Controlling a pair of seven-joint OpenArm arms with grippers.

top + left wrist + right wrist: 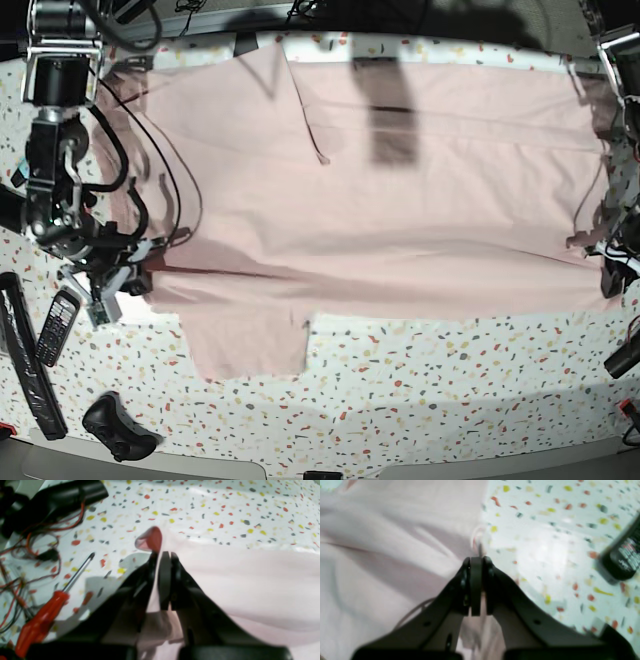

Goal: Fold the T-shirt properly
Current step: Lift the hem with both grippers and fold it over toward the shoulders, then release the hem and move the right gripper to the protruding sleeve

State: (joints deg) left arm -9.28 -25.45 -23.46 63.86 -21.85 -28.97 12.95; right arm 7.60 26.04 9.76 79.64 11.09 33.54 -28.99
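Next, my right gripper releases the pinched cloth on the T-shirt's side edge (126, 162), level with the dark crease's lower end.
The pale pink T-shirt (400, 200) lies spread wide across the speckled table, plain side up, with a sleeve (250, 345) hanging toward the front edge. In the base view my right gripper (140, 265) pinches the shirt's left edge, and my left gripper (607, 262) pinches its right edge. The left wrist view shows the left gripper (165, 555) shut with pink cloth (250, 585) running between the fingers and a small fold poking above the tips. Seen from the right wrist, the right gripper (476, 560) is shut on the cloth's edge (395, 555).
A red-handled screwdriver (40, 622) and loose red and black wires (30, 542) lie beside the left gripper. A black handset (55, 328), a long black strip (25, 355) and a black controller (120, 425) sit near the right arm. The handset (623, 557) lies left of the right gripper.
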